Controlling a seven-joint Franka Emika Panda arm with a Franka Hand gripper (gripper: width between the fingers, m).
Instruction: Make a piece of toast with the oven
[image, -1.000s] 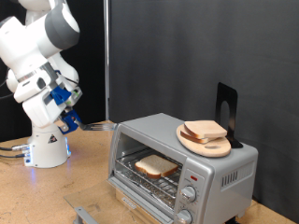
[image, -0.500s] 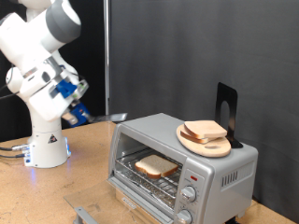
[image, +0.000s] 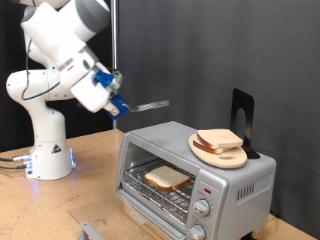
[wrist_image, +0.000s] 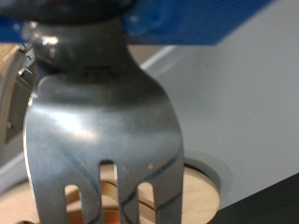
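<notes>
Next, I set the metal fork down with my gripper on the bare oven top beside the round wooden board (image: 176, 129), near the back edge. The fork is now held level in the air.
The silver oven (image: 235, 180) stands at the exterior view's lower right with its glass door (image: 150, 214) folded down. The piece of toast (image: 167, 178) lies on the wire rack inside. My gripper (image: 118, 104) is shut on a metal fork (image: 148, 104) and holds it level in the air, above and to the left of the oven's top. The tines point to the exterior view's right. In the wrist view the fork (wrist_image: 103, 121) fills the picture, with the oven top and the round board behind it.
A round wooden board (image: 222, 154) with two bread slices (image: 218, 139) lies on the oven top, and a black stand (image: 243, 118) rises behind it. Two knobs (image: 200, 208) and a red light (image: 207, 189) are on the oven's front. The arm's white base (image: 45, 150) is at the left.
The arm has swung up and to the exterior view's right with the fork, from low beside its base to a spot above the oven's left end.
</notes>
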